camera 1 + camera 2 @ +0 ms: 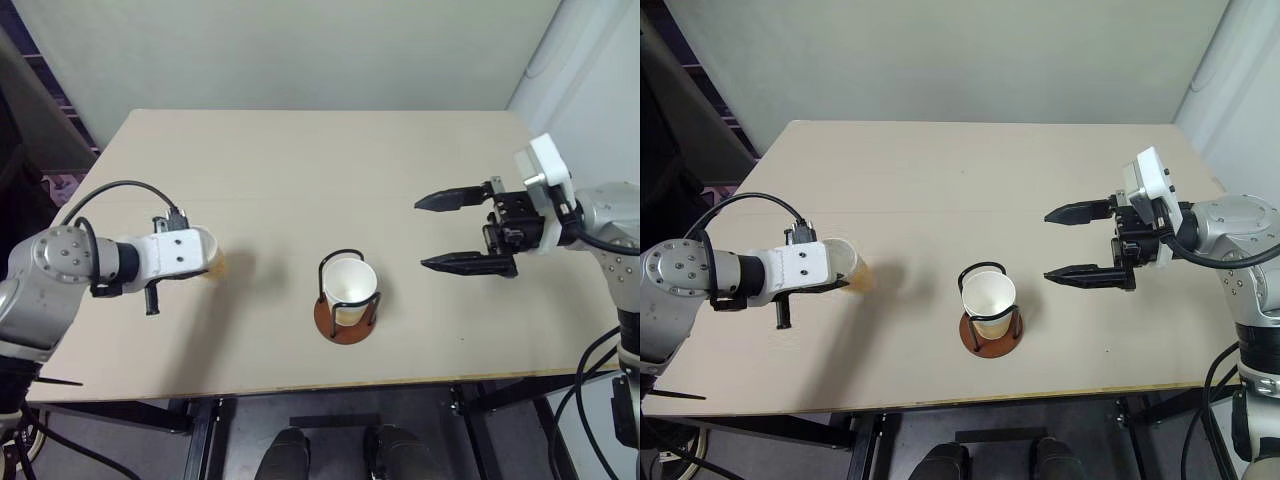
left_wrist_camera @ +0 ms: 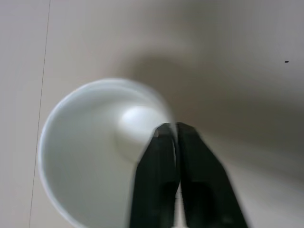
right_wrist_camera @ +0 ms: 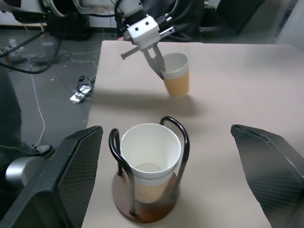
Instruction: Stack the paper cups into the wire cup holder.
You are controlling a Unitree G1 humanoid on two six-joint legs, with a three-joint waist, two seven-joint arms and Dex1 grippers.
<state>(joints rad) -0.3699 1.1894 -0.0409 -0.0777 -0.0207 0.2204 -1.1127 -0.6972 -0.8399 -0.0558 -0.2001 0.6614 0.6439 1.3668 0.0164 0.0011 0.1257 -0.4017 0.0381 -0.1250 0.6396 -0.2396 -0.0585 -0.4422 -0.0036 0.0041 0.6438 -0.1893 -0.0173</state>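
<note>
My left gripper is holding its paper cup. It will let go of that cup inside the other paper cup (image 1: 351, 277) that stands in the wire cup holder.
At the table's left stands a paper cup (image 1: 853, 270), white inside (image 2: 90, 142) and pale orange outside (image 3: 177, 81). My left gripper (image 2: 172, 127) is shut on its rim, one finger inside the cup and one outside. Near the table's front middle is the wire cup holder (image 1: 345, 328), a reddish-brown disc with black wire loops (image 3: 176, 127). Another paper cup (image 1: 349, 286) stands upright in it. Right of the holder and above the table, my right gripper (image 1: 422, 234) points left, open and empty.
The beige table (image 1: 300, 170) has bare room behind and between the cups. Its front edge runs just below the holder. A pale wall stands behind the table. The right wrist view shows cables (image 3: 80, 90) on the floor off the table's left side.
</note>
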